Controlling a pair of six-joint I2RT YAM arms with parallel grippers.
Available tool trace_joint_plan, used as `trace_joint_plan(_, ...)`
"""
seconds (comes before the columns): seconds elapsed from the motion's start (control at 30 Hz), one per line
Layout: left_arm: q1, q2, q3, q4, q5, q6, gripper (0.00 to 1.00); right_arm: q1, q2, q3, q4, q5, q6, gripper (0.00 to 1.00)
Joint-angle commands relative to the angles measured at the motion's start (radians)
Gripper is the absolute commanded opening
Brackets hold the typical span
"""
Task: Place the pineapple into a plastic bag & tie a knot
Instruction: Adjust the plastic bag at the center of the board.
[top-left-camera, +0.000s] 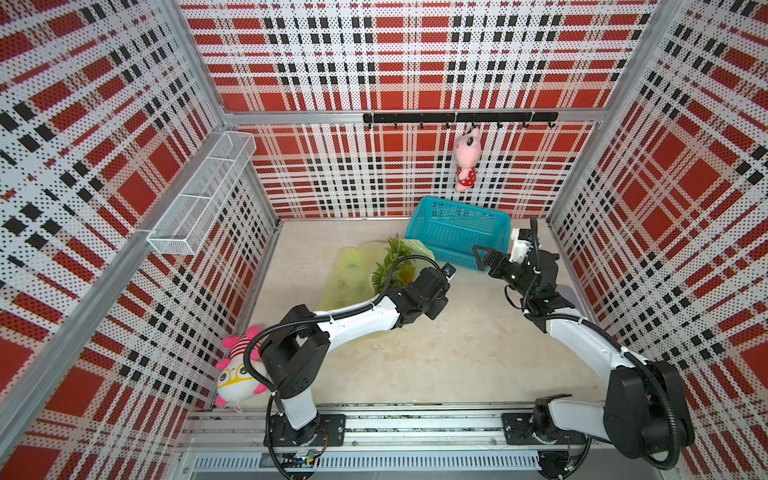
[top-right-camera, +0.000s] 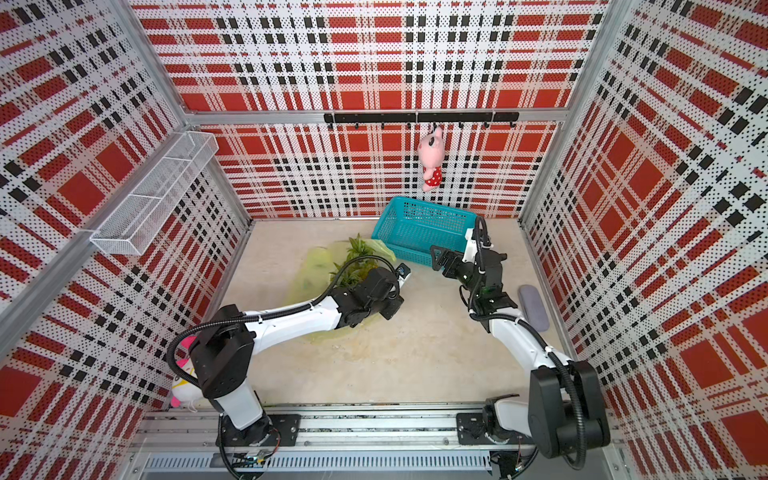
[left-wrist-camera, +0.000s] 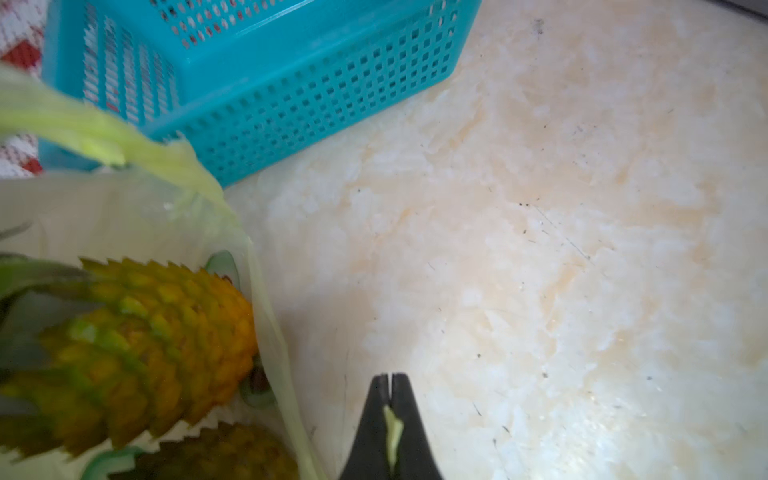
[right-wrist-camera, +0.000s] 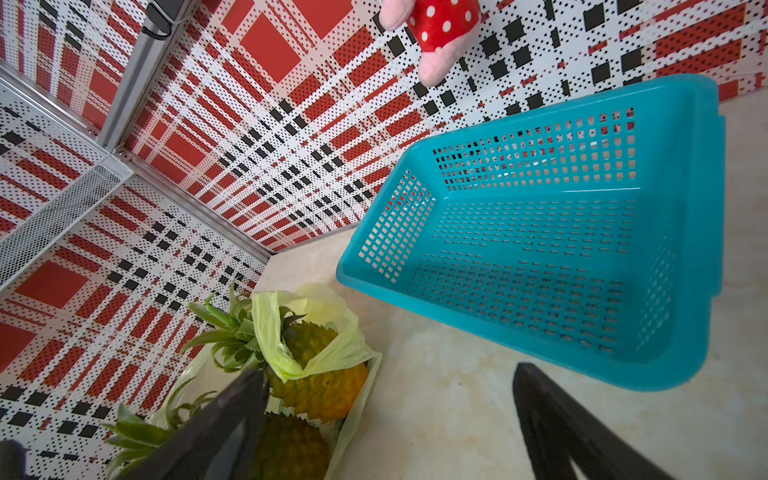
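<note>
The bag's handle strip lies over the yellow-orange pineapple in the flat bag, so I should grab that strip (right-wrist-camera: 275, 340) with my right gripper and lift the bag upright before the knot.
The plastic bag (top-left-camera: 345, 274) lies crumpled left of the table's middle, also in the other top view (top-right-camera: 311, 270). A yellow-orange pineapple (left-wrist-camera: 166, 332) lies in the bag's mouth, with a darker pineapple (right-wrist-camera: 286, 449) beside it and their green leaves (top-left-camera: 392, 257) sticking out. One handle strip (right-wrist-camera: 316, 353) drapes over the pineapple. My left gripper (left-wrist-camera: 389, 377) is shut on a thin sliver of the bag (left-wrist-camera: 392, 432), just beside the bag's edge. My right gripper (right-wrist-camera: 390, 372) hangs open and empty in front of the basket, to the right of the bag. The knot is out of view.
A teal mesh basket (top-left-camera: 440, 245) stands empty at the back right, close to the bag. A pink plush (top-left-camera: 466, 158) hangs from the hook rail above it. Another plush (top-left-camera: 239, 374) lies front left. A white wire shelf (top-left-camera: 199, 195) is on the left wall. A grey case (top-right-camera: 534, 307) lies far right.
</note>
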Motion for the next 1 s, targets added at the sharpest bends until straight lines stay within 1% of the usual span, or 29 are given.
trace_joint_plan(0.0, 0.021, -0.128, -0.087, 0.098, 0.025, -0.027, 0.0, 0.005, 0.056, 0.036, 0.006, -0.049, -0.11, 0.91)
trace_joint_plan(0.13, 0.065, -0.28, -0.238, 0.225, 0.086, -0.085, 0.0, 0.065, 0.144, 0.111, -0.019, -0.105, -0.212, 0.85)
trace_joint_plan(0.23, 0.081, -0.346, -0.32, 0.295, 0.104, -0.119, 0.0, 0.124, 0.211, 0.167, -0.005, -0.166, -0.265, 0.82)
trace_joint_plan(0.3, 0.084, -0.366, -0.343, 0.305, 0.097, -0.126, 0.0, 0.155, 0.255, 0.212, -0.002, -0.191, -0.282, 0.81)
trace_joint_plan(0.37, 0.086, -0.373, -0.35, 0.306, 0.097, -0.132, 0.0, 0.179, 0.295, 0.246, -0.001, -0.187, -0.294, 0.8)
trace_joint_plan(0.53, 0.087, -0.373, -0.353, 0.304, 0.104, -0.134, 0.0, 0.197, 0.387, 0.316, -0.028, -0.203, -0.323, 0.74)
trace_joint_plan(0.6, 0.088, -0.373, -0.352, 0.303, 0.104, -0.132, 0.0, 0.203, 0.42, 0.353, -0.064, -0.208, -0.335, 0.69)
trace_joint_plan(0.67, 0.09, -0.375, -0.353, 0.301, 0.102, -0.134, 0.0, 0.208, 0.445, 0.381, -0.087, -0.227, -0.344, 0.62)
trace_joint_plan(0.83, 0.092, -0.391, -0.359, 0.297, 0.095, -0.133, 0.0, 0.21, 0.458, 0.384, -0.09, -0.251, -0.348, 0.45)
trace_joint_plan(0.9, 0.093, -0.401, -0.359, 0.292, 0.093, -0.131, 0.0, 0.211, 0.455, 0.383, -0.097, -0.255, -0.358, 0.46)
trace_joint_plan(0.97, 0.096, -0.411, -0.365, 0.295, 0.094, -0.129, 0.0, 0.212, 0.455, 0.381, -0.11, -0.257, -0.373, 0.55)
